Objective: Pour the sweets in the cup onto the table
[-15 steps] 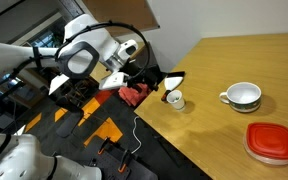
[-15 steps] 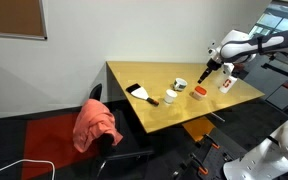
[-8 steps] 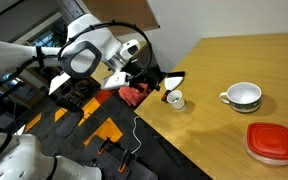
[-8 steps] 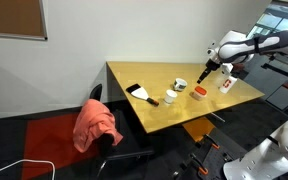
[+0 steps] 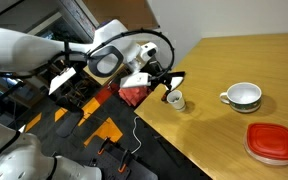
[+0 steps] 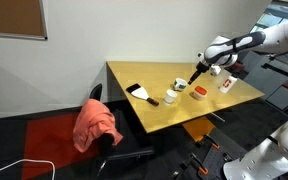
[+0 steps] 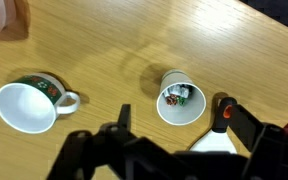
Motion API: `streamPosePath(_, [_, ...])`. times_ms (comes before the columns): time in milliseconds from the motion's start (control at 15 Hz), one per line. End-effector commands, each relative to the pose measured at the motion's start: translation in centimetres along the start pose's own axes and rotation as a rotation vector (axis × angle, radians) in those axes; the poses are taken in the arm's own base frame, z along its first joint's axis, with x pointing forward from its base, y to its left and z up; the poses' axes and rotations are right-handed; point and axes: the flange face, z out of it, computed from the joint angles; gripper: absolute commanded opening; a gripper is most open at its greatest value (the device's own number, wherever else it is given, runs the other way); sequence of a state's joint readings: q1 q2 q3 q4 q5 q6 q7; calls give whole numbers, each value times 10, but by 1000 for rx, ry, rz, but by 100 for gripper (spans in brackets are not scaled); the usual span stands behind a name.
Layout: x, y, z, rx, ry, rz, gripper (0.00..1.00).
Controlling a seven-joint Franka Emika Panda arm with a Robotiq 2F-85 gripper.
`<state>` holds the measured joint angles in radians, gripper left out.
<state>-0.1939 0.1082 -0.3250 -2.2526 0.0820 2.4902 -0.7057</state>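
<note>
Next, my gripper will go to the small white cup's rim (image 5: pixel 183 95) (image 7: pixel 159 106), on the side facing the green-rimmed handled cup, and close there.
The small white cup (image 7: pixel 179 103) stands upright on the wooden table (image 7: pixel 104 50), with the sweets (image 7: pixel 179 95) visible inside it. It also shows in both exterior views (image 5: pixel 174 99) (image 6: pixel 170 97). My gripper (image 7: pixel 189 140) hangs above the table just short of the cup, open and empty. In both exterior views it (image 5: pixel 160 80) (image 6: pixel 197 76) is above the table, close to the cup but not touching it.
A wider green-rimmed handled cup (image 7: pixel 29 106) (image 5: pixel 244 96) stands apart from the small cup. A white scraper with a black handle (image 7: pixel 224 125) (image 5: pixel 172 79) lies right beside the small cup. A red lid (image 5: pixel 272 142) (image 6: pixel 199 93) lies on the table. An orange-draped chair (image 6: pixel 96 125) stands beside the table.
The arm has swung in over the table edge, so the gripper is now closer to the small cup. The cups and the scraper have not moved.
</note>
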Motion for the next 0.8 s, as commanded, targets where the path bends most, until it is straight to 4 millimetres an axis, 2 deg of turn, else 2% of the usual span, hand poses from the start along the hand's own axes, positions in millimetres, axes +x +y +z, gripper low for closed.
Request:
streamPosePath(0, [21,23,39,9,5,-12,100])
streamPosePath(200, [29,33,66,-30,-24,43,100])
streamPosePath(267, [18,24,55,-6,-26,14,100])
streamPosePath(400, [21,29,69,-12,-40,28,100])
streamPosePath(533, [23,31,72,-14,-42,29,100])
streamPosePath(733, [34,30,73,-68,47,-1,100])
